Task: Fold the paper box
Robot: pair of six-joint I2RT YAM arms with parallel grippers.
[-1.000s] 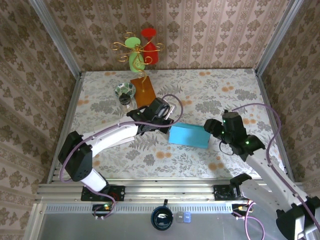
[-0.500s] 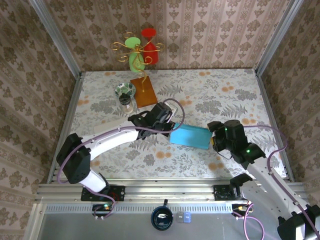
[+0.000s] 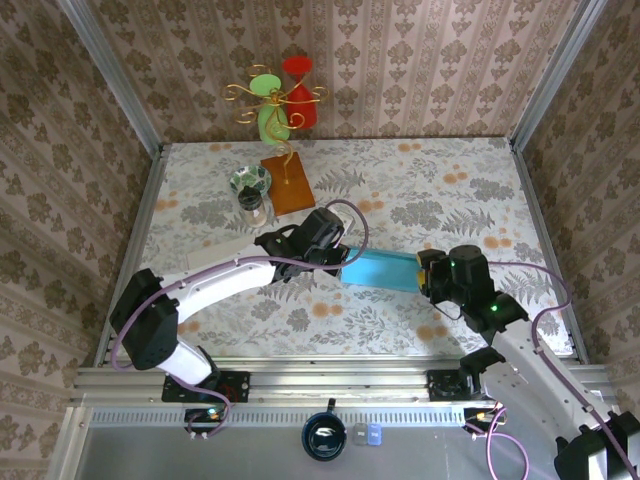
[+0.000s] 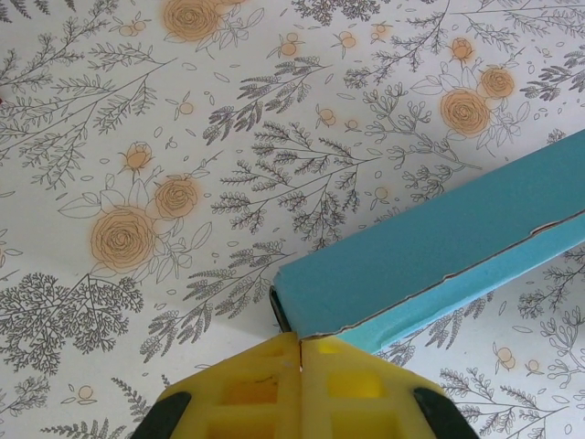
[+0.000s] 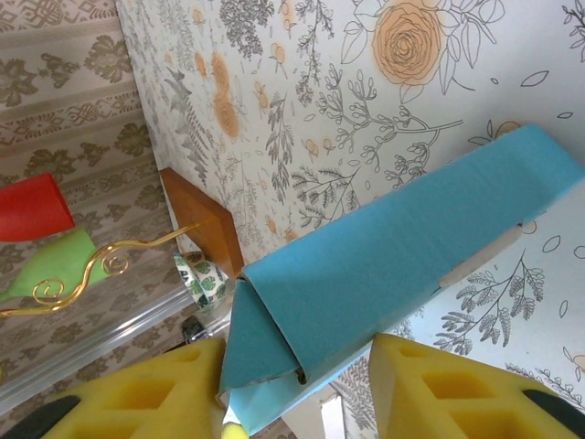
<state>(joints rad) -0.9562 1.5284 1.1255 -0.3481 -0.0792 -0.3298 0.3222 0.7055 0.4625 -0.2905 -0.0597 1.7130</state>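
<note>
Left fingertips only touch the blue box's corner; I need to back off, open, pinch the folded end (image 4: 280,309) deeper.
The blue paper box (image 3: 380,270) hangs just above the flowered table between my two grippers. My left gripper (image 3: 338,262) is at its left end. In the left wrist view the yellow fingers (image 4: 238,393) are pressed together, and the box's (image 4: 439,247) torn cardboard edge runs into the seam at the left gripper (image 4: 301,340). My right gripper (image 3: 425,272) is at the box's right end. In the right wrist view the right gripper (image 5: 297,352) straddles the box (image 5: 393,247). One pad touches a folded-in end flap (image 5: 260,352), and a gap remains beside the other pad.
A wooden block (image 3: 287,183) carrying a gold wire stand with red and green cones stands at the back left. A glass jar with a leaf-print bowl (image 3: 250,190) is beside it. Metal rails and wallpapered walls enclose the table on all sides.
My right gripper has slid in over the box's right end and its jaws have narrowed. The box has stayed in about the same place and now looks slightly narrower from above. The left gripper stays shut.
</note>
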